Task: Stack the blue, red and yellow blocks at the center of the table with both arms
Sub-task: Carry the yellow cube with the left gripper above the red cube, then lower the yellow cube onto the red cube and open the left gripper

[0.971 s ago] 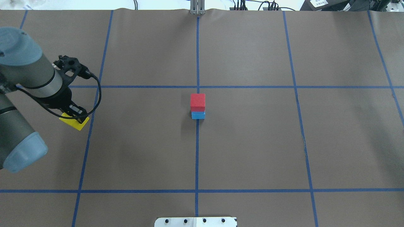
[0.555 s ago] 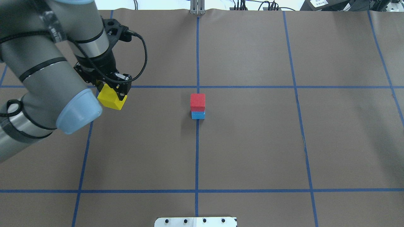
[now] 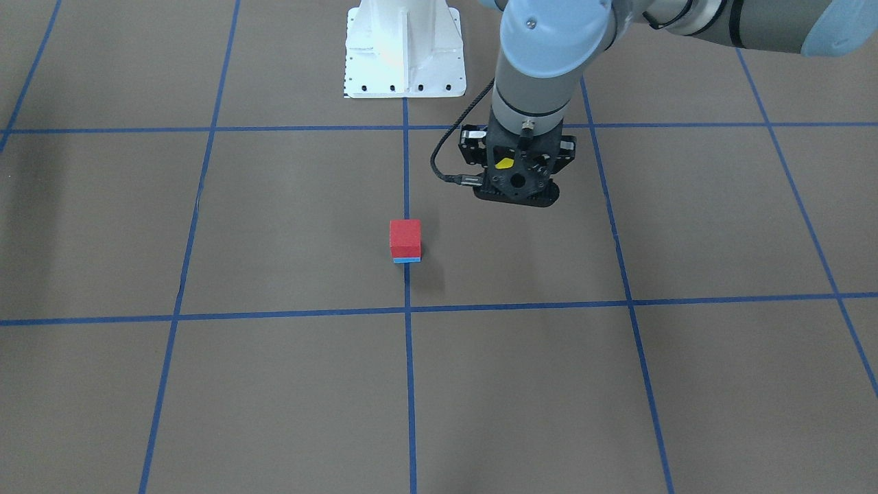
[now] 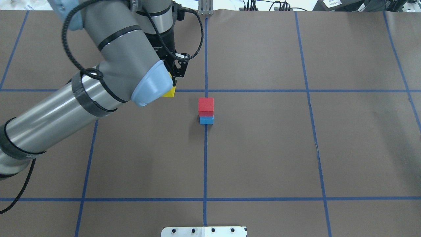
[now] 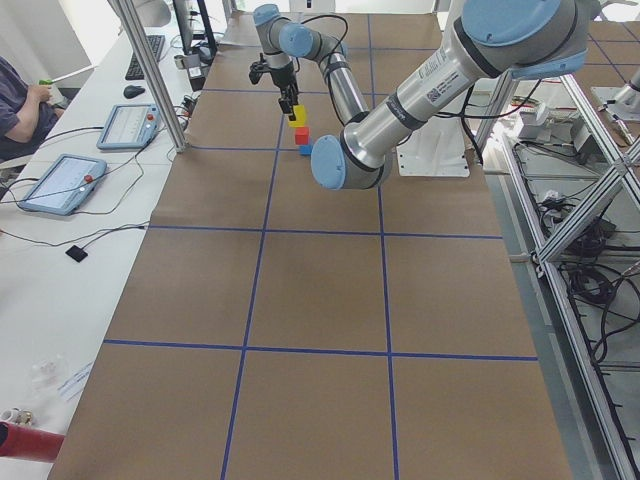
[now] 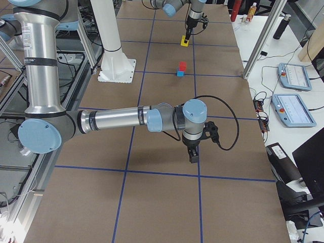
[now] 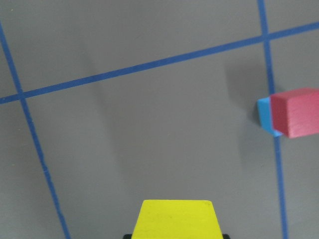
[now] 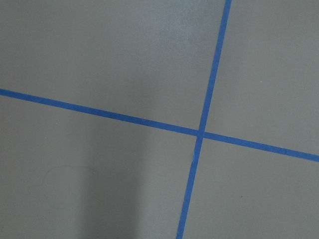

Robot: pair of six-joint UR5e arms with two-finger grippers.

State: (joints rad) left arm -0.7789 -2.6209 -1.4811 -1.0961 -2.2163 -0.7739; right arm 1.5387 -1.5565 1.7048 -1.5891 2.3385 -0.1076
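Next, my left gripper sets the yellow block down on top of the red block [image 3: 405,226] [image 7: 307,113].
At the table's [image 4: 263,148] centre the red block [image 4: 206,105] rests on the blue block [image 4: 206,120]. They also show in the front view, red block [image 3: 405,237] over blue block [image 3: 406,260]. My left gripper [image 4: 171,86] is shut on the yellow block [image 4: 170,93] and holds it in the air, left of the stack and apart from it. The left wrist view has the yellow block [image 7: 177,218] at the bottom edge and the red block [image 7: 299,112] at the right. My right gripper [image 6: 194,154] hovers over bare table far from the stack; I cannot tell its state.
The white pedestal base [image 3: 405,48] stands at the robot's side of the table. Metal posts [image 5: 150,70], tablets [image 5: 60,182] and a seated person [image 5: 20,100] are beyond the far table edge. Blue tape lines [image 8: 202,133] cross under the right wrist.
My left arm has lifted the yellow block and carried it to the right, from the table's left part to just beside the red and blue stack. The stack has not moved.
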